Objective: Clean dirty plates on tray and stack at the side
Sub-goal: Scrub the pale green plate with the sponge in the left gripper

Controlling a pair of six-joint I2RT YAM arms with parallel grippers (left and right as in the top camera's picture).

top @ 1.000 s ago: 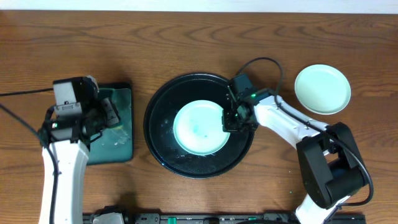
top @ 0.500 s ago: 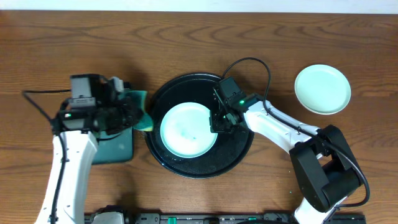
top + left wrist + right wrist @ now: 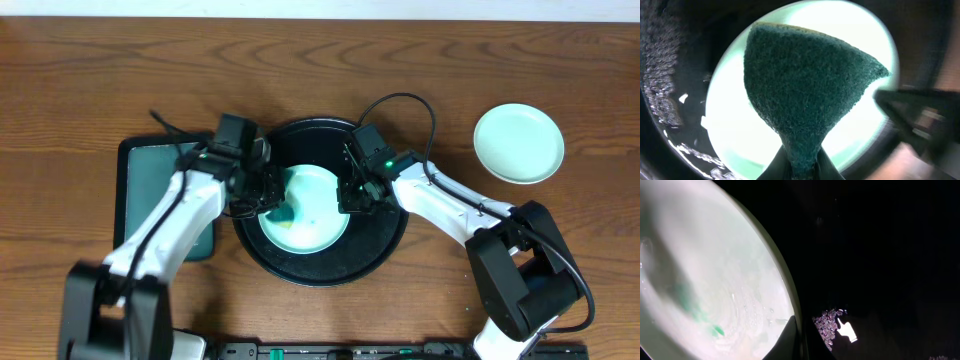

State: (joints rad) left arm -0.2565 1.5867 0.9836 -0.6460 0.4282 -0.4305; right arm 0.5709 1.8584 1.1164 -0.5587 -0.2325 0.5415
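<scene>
My left gripper will set the dark green sponge down in the front half of the dark rectangular tray (image 3: 180,218).
A pale mint plate (image 3: 318,218) with teal-green smears lies in the round black tray (image 3: 385,238). My right gripper (image 3: 351,196) is shut on the plate's right rim; in the right wrist view one finger (image 3: 790,336) lies over the rim of the plate (image 3: 715,265). My left gripper (image 3: 268,192) is shut on a dark green sponge (image 3: 284,211) and holds it over the plate's left part. In the left wrist view the sponge (image 3: 805,90) covers much of the plate (image 3: 725,105). Another pale plate (image 3: 518,143) sits on the table at the right.
A dark rectangular tray with a teal-green inside (image 3: 160,185) lies left of the round tray. Water drops and foam glint on the black tray (image 3: 832,322). Both arms meet over the round tray. Cables run along the table's front edge.
My left arm swung right from the rectangular tray, carrying the sponge onto the plate. My right gripper slid the plate slightly left a second ago and has since held still.
</scene>
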